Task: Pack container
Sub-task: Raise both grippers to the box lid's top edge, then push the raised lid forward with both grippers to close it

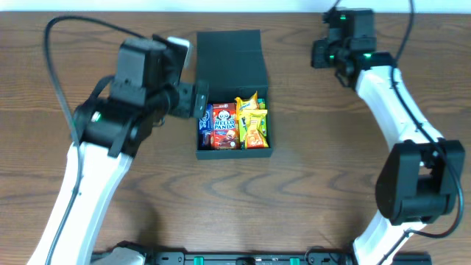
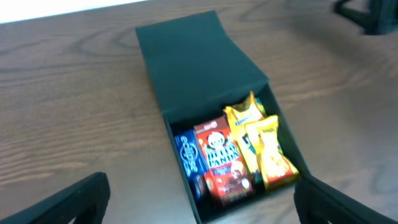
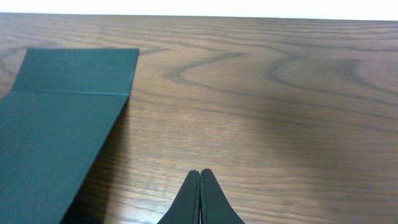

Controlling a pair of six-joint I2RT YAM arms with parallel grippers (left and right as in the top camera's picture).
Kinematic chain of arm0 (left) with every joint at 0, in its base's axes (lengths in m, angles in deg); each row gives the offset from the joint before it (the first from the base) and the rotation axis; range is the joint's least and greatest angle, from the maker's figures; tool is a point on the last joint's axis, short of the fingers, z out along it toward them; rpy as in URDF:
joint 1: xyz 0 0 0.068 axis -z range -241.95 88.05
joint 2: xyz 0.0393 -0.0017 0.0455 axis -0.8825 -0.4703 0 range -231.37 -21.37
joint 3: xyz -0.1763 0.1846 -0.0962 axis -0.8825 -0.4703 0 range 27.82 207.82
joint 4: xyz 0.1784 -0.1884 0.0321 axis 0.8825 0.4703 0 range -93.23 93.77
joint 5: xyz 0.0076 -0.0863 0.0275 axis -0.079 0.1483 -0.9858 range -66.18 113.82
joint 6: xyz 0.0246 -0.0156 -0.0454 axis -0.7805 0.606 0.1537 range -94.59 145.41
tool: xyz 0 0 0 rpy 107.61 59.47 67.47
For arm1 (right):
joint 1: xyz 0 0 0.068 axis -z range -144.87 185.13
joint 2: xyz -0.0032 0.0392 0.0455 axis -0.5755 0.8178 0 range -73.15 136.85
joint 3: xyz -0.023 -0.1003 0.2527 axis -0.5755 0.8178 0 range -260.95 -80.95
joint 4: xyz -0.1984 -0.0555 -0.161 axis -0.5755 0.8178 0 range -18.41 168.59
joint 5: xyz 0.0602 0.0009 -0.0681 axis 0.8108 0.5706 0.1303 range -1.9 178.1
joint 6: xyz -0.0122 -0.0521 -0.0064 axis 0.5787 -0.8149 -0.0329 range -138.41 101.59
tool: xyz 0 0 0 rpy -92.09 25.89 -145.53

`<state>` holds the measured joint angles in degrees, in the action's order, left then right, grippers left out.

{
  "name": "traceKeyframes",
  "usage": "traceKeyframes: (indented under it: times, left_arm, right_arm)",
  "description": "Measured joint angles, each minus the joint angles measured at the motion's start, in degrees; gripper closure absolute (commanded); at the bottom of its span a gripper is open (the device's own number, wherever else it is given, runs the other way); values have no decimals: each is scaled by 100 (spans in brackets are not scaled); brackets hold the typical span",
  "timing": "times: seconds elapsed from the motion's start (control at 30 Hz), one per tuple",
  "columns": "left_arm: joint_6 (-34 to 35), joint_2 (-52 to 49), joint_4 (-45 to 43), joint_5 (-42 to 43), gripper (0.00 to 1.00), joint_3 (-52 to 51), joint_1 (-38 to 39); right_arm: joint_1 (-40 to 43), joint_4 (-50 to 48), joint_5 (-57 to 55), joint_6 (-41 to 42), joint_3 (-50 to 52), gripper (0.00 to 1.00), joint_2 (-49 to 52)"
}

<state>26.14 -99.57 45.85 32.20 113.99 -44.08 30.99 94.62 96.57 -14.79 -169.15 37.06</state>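
Note:
Next, I close the empty fingers of my left gripper beside the open lid's edge (image 1: 197,62) (image 2: 148,65), on the same side of the container as the blue packet.
The container (image 1: 229,55) is a dark teal-black square box in the middle of the table, its flap lid open and folded back toward the far side. Inside it lie a blue packet (image 1: 204,126), a red Hello Panda box (image 1: 224,126) and yellow snack packets (image 1: 254,125). My left gripper (image 1: 199,99) hovers at the box's left edge, open and empty; in the left wrist view its fingers flank the box (image 2: 186,56) and its snacks (image 2: 217,158). My right gripper (image 3: 200,177) is shut and empty, above bare table right of the lid (image 3: 56,118).
The wooden table (image 1: 331,169) runs to a white wall at the far edge. The right arm (image 1: 397,96) stretches along the right side, its gripper (image 1: 324,53) near the far right. The left arm (image 1: 110,140) crosses the left side.

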Motion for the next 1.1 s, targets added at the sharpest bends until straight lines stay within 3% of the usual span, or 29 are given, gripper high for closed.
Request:
traceKeyframes:
  times: [0.1, 0.27, 0.43, 0.5, 0.53, 0.57, 0.8, 1.1]
  left_arm:
    - [83, -490, -468, 92, 13, 0, -282]
    - [111, -1248, -1290, 695, 20, 0, -935]
    - [260, -2085, -1875, 1453, 41, 0, -1453]
    - [402, -2472, -2153, 1821, 66, 0, -1613]
    - [444, -2636, -2332, 1998, 84, 0, -1674]
    - [520, -2728, -2411, 2065, 94, 0, -1698]
    - [1095, -3423, -2896, 2494, 94, 0, -1818]
    - [2037, -4325, -3508, 2924, 94, 0, -2037]
  right_arm:
    - [240, -4, 339, -2, 0, 98, 0]
    - [273, 2, 782, -4, 0, 99, 0]
    - [267, 70, 1158, -2, 0, 98, 0]
    - [251, 90, 1333, -2, 0, 98, 0]
    - [236, 98, 1394, -4, 0, 98, 0]
    - [234, 94, 1425, -2, -2, 98, 0]
    - [-33, -20, 1746, 236, -2, 98, 151]
    - [-214, -535, 2070, 1165, 2, 98, 1134]
